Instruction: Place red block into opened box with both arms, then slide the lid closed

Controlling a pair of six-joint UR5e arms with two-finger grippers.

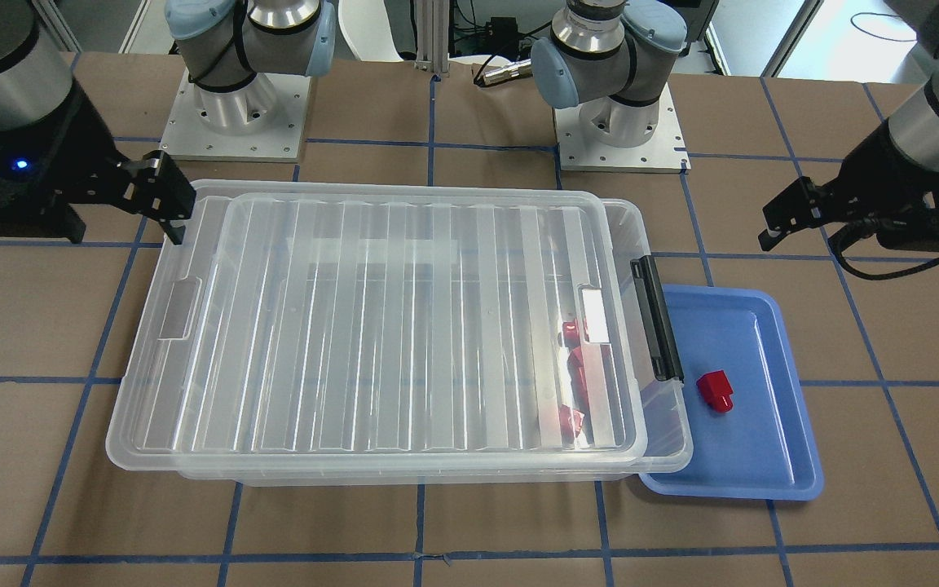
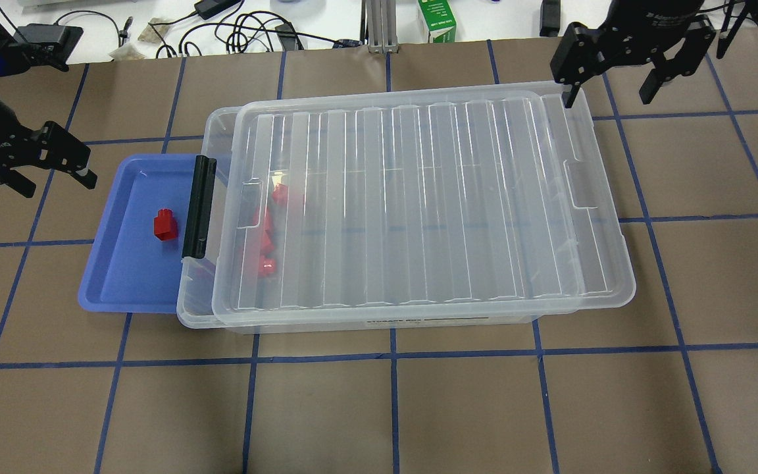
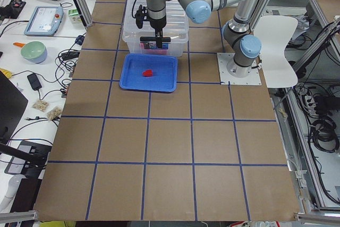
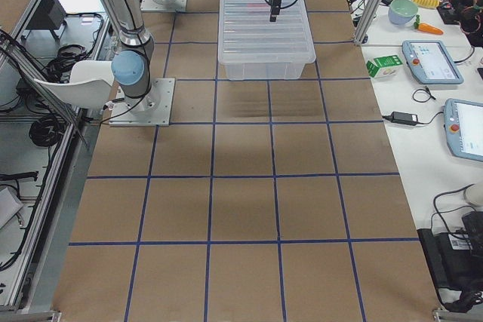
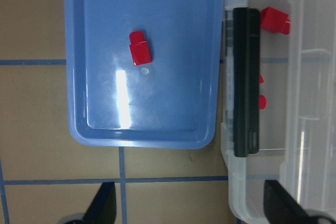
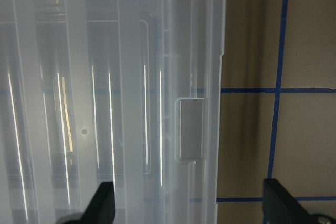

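Observation:
The robot's left gripper should next move to the red block in the blue tray and close on the block's square body (image 1: 713, 385) (image 5: 140, 54), next to the block's round knob.
One red block (image 2: 164, 225) lies in a blue tray (image 2: 116, 283), also seen in the left wrist view (image 5: 140, 48). The clear box (image 2: 189, 309) stands beside the tray, black latch (image 2: 199, 205) toward it. The ribbed lid (image 2: 418, 197) covers nearly all of the box and leaves a narrow gap at the latch end. Several red pieces (image 2: 266, 230) lie inside under the lid. My left gripper (image 2: 56, 183) hovers open and empty beyond the tray's far corner. My right gripper (image 2: 606, 97) hangs open and empty over the lid's far corner at the other end.
The box overlaps one edge of the blue tray (image 1: 763, 481). Both arm bases (image 1: 620, 122) stand behind the box. Cables, a green carton (image 2: 437, 20) and tablets (image 4: 432, 59) lie on the side bench. Brown table with blue tape lines surrounds the box.

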